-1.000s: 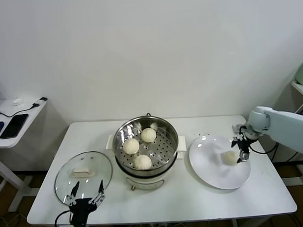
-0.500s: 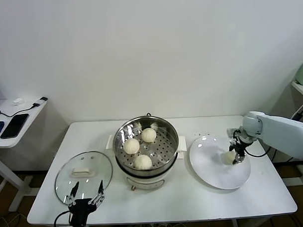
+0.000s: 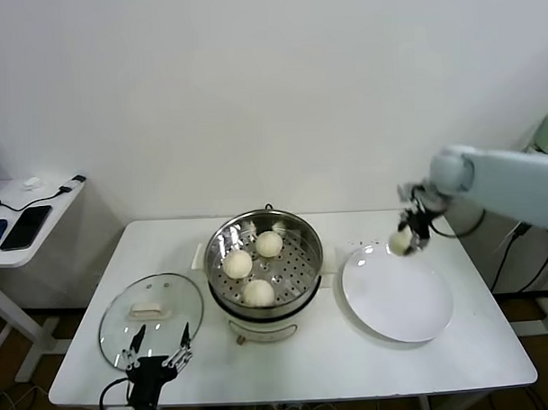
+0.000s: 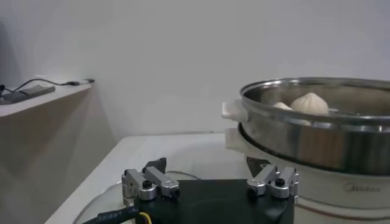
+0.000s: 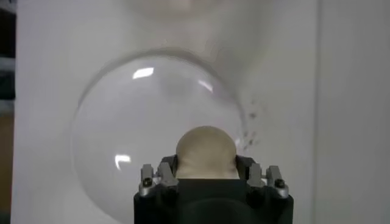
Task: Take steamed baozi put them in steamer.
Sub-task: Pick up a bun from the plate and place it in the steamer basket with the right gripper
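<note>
I should release the baozi with my right gripper on the steamer tray's bare side (image 3: 295, 264) nearest the white plate.
The steel steamer (image 3: 302, 233) stands mid-table on its cream base, with three steamed baozi on its perforated tray: one at the left (image 3: 237, 263), one at the back (image 3: 269, 244) and one at the front (image 3: 258, 293). My right gripper (image 3: 404, 239) is shut on a fourth baozi (image 3: 400, 243) and holds it in the air above the far edge of the white plate (image 3: 399, 304). The right wrist view shows that baozi (image 5: 206, 152) pinched between the fingers, over the plate (image 5: 122, 122). My left gripper (image 3: 155, 349) waits open at the table's front left, beside the steamer (image 4: 317, 140).
A round glass lid (image 3: 125, 327) with a cream handle lies flat at the front left, under the left gripper. A side table (image 3: 27, 223) with a phone and cables stands off to the left. A wall runs behind the table.
The right gripper closed on the baozi lying on the plate and lifted it up and back toward the plate's far edge. The left arm stayed still.
</note>
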`<state>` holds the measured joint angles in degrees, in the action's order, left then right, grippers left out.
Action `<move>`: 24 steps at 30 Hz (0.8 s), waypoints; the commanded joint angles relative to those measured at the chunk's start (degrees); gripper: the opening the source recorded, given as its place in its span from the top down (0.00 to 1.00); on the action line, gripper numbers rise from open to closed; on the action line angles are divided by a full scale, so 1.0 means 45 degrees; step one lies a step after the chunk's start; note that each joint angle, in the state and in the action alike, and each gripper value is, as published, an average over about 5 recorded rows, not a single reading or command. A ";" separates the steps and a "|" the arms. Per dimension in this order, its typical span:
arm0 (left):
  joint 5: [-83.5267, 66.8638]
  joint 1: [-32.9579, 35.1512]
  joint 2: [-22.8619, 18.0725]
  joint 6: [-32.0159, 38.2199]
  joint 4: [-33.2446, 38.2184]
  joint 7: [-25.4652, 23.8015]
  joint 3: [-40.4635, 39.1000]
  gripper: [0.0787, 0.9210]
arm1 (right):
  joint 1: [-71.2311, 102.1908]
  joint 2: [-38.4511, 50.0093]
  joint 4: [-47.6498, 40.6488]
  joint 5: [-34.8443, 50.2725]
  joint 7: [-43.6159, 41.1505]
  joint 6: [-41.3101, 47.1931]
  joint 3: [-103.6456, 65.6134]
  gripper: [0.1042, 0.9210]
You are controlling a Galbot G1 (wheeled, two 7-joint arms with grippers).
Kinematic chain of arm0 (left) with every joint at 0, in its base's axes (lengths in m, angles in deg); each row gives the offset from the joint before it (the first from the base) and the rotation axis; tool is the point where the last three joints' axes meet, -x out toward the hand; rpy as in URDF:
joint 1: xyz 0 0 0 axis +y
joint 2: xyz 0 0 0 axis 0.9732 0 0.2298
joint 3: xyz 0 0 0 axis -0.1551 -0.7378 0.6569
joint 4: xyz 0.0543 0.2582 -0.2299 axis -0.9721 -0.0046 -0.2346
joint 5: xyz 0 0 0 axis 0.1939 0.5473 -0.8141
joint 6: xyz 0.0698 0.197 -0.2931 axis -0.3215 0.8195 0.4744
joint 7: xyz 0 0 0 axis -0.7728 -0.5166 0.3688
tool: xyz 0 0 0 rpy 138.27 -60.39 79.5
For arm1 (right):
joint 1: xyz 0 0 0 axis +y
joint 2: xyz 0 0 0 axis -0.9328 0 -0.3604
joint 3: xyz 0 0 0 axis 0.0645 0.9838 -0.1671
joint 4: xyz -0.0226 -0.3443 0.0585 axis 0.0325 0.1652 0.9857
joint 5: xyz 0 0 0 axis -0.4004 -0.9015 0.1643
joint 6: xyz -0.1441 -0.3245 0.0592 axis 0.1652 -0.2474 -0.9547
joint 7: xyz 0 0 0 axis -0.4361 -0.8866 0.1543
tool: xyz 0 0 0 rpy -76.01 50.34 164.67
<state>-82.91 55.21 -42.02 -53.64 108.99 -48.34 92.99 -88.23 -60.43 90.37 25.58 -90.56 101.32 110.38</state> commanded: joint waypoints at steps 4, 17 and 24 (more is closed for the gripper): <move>-0.0019 -0.0211 0.0037 -0.0018 0.0110 -0.0029 -0.0124 0.12 | -0.5067 -0.3431 0.4414 0.6388 0.1325 0.1666 0.1105 0.35; -0.0074 -0.0325 -0.0002 0.0029 -0.0129 -0.0034 -0.0108 0.12 | -0.0333 -0.5399 0.2604 0.4913 0.3168 0.2351 0.0492 0.35; -0.0097 -0.0347 0.0009 0.0055 -0.0268 -0.0022 -0.0046 0.12 | 0.0921 -0.5445 0.2213 0.4094 0.4066 0.2708 0.0451 0.36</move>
<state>-83.29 53.77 -41.96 -53.47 108.09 -48.46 92.72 -92.96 -80.97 102.03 45.88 -78.22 111.09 112.56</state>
